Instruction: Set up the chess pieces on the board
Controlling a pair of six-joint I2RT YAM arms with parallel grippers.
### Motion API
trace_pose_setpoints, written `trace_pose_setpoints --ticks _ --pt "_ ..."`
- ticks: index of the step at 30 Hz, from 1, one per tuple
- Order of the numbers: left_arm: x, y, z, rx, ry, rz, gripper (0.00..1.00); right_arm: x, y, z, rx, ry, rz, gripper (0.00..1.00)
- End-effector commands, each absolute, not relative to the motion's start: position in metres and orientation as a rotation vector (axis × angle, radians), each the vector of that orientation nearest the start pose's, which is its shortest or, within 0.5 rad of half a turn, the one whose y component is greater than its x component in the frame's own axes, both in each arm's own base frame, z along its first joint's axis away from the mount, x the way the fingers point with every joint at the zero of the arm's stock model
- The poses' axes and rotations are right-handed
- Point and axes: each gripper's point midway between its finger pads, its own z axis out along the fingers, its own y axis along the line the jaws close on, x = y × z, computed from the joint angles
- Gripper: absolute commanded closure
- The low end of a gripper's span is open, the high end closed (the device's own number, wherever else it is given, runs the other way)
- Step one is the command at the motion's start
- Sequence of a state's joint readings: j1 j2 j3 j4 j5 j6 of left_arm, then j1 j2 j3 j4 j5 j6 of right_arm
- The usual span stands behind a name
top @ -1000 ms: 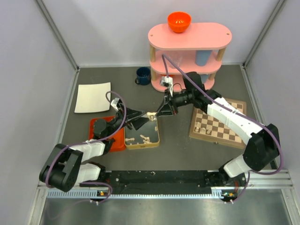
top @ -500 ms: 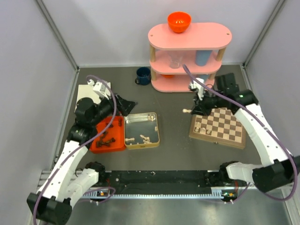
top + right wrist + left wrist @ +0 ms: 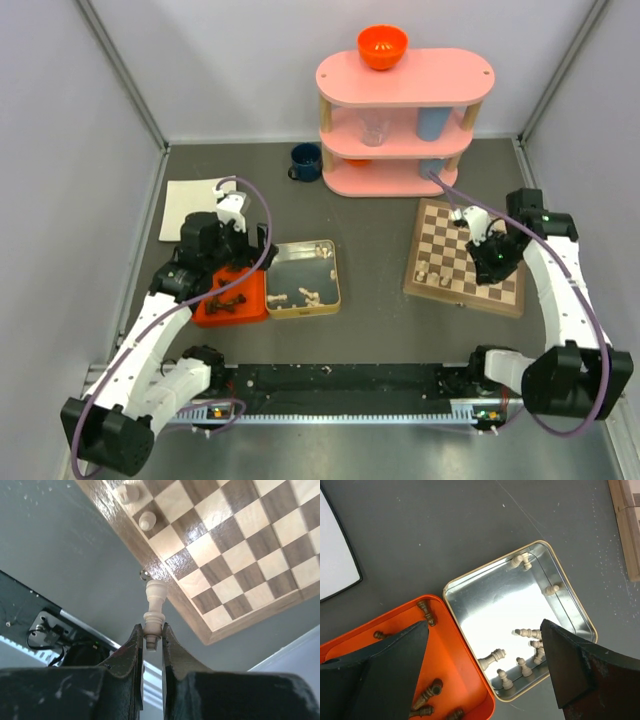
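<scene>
The robot's right gripper will release the cream chess piece on the near row's dark square [image 3: 469,288] [image 3: 181,564] above the board's small latch.
My right gripper [image 3: 153,632] is shut on the head of a cream chess piece [image 3: 155,597] and holds it above the near edge of the board [image 3: 235,535]. Several cream pieces [image 3: 147,520] stand at the board's left side. In the top view the right gripper [image 3: 491,266] is over the board [image 3: 470,235]. My left gripper [image 3: 487,680] is open and empty above the border between the orange tray [image 3: 455,665] and the silver tin [image 3: 495,605]. Several cream pieces [image 3: 492,658] lie in the tin. Dark pieces [image 3: 426,612] lie in the tray.
A pink three-tier shelf [image 3: 405,80] with an orange bowl [image 3: 382,45] stands at the back. A blue mug [image 3: 305,161] is beside it. A white sheet [image 3: 195,207] lies at the left. The tin [image 3: 295,265] and tray [image 3: 230,318] sit side by side.
My right arm carried the cream piece from above the tin rightward to over the board. My left arm drew back, then settled over the tray and tin.
</scene>
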State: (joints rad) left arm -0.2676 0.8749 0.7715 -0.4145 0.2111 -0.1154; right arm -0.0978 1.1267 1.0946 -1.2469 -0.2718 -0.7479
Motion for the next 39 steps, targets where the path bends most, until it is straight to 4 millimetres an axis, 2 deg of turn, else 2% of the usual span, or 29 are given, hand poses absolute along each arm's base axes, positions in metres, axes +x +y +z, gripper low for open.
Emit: trace_pose_setpoints --ticks 1,9,16,26,39 --pt "0.272 -0.111 0.202 0.313 2.036 -0.405 0.01 0.200 -0.012 0.139 -0.926 2.696 0.141 0.94" --pt "0.270 -0.110 0.206 0.312 2.016 -0.405 0.01 0.214 -0.016 0.110 -0.904 2.832 0.204 0.93" --pt "0.270 -0.108 0.208 0.305 2.009 -0.394 0.01 0.222 -0.021 0.094 -0.895 2.887 0.203 0.91" --pt "0.270 -0.109 0.205 0.305 2.018 -0.398 0.01 0.227 -0.023 0.083 -0.893 2.918 0.209 0.90" --pt "0.271 -0.109 0.203 0.304 2.025 -0.396 0.01 0.232 -0.025 0.078 -0.893 2.941 0.206 0.88"
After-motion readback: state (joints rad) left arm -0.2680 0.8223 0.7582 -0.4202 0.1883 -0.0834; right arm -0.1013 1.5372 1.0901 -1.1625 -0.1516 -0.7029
